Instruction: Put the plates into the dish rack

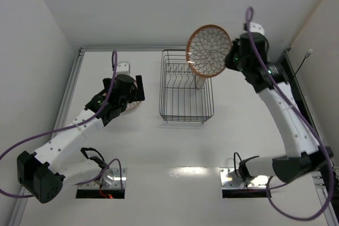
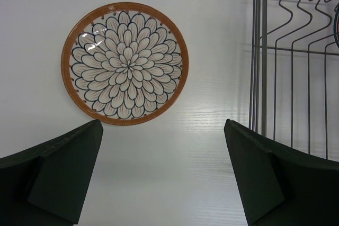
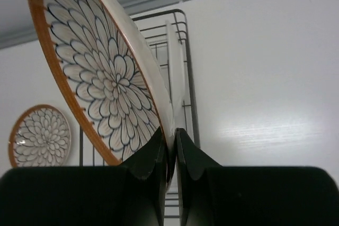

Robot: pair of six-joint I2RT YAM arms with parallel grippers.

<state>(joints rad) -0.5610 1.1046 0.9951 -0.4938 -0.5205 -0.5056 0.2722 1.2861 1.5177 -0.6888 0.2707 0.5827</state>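
Note:
Next, I let go of the brown-rimmed petal plate with my right gripper, upright in the rack slot (image 1: 192,80) just beside the pale plate.
The dark wire dish rack (image 1: 185,110) stands mid-table. My right gripper (image 1: 229,57) is shut on the rim of a brown-rimmed petal plate (image 1: 209,51) and holds it tilted on edge in the air over the rack's far right end. In the right wrist view the fingers (image 3: 159,146) pinch that plate (image 3: 100,72). Below it a pale plate (image 3: 175,72) stands upright in the rack (image 3: 189,93). A second petal plate (image 2: 124,63) lies flat on the table left of the rack (image 2: 291,51). My left gripper (image 2: 163,125) hovers open and empty over it (image 1: 135,96).
A metal rail (image 1: 122,49) runs along the table's far edge, with white walls close on the left, back and right. Purple cables loop off both arms. The arm bases (image 1: 100,181) sit at the near edge.

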